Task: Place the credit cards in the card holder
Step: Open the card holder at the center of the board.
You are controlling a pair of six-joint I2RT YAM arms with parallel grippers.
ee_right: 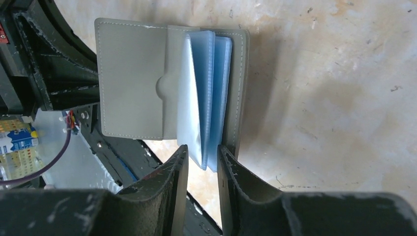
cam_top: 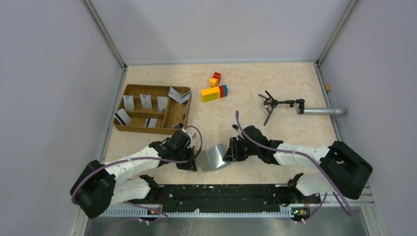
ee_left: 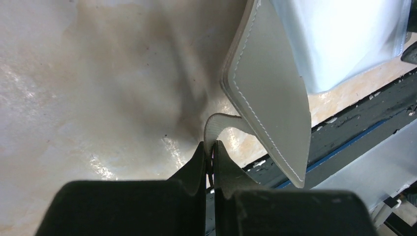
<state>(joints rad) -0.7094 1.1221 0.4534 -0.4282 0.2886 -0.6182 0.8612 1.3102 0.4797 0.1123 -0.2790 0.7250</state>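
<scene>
The inner panels are bunched over one cover, so my right gripper needs to take the panel (ee_right: 189, 115) nearest my left gripper and fold it onto the other cover.
The card holder (cam_top: 215, 157), a grey fold-over wallet, hangs open just above the table between my two arms. My left gripper (cam_top: 195, 164) is shut on its grey closing strap (ee_left: 220, 124), and the stitched cover (ee_left: 268, 88) stands to the right of that gripper (ee_left: 211, 145). My right gripper (ee_right: 202, 150) is open, its fingers on either side of the lower edge of the grey-blue inner panels (ee_right: 211, 98), with gaps showing on both sides. The credit cards (cam_top: 146, 101) stand in the wicker tray (cam_top: 147, 87), away from both grippers.
Coloured toy blocks (cam_top: 214, 92) and a smaller red and yellow one (cam_top: 215, 78) lie at the back centre. A black clamp (cam_top: 275, 104) on a metal tube (cam_top: 322, 111) reaches in from the right. A black rail (cam_top: 216, 194) runs along the near edge.
</scene>
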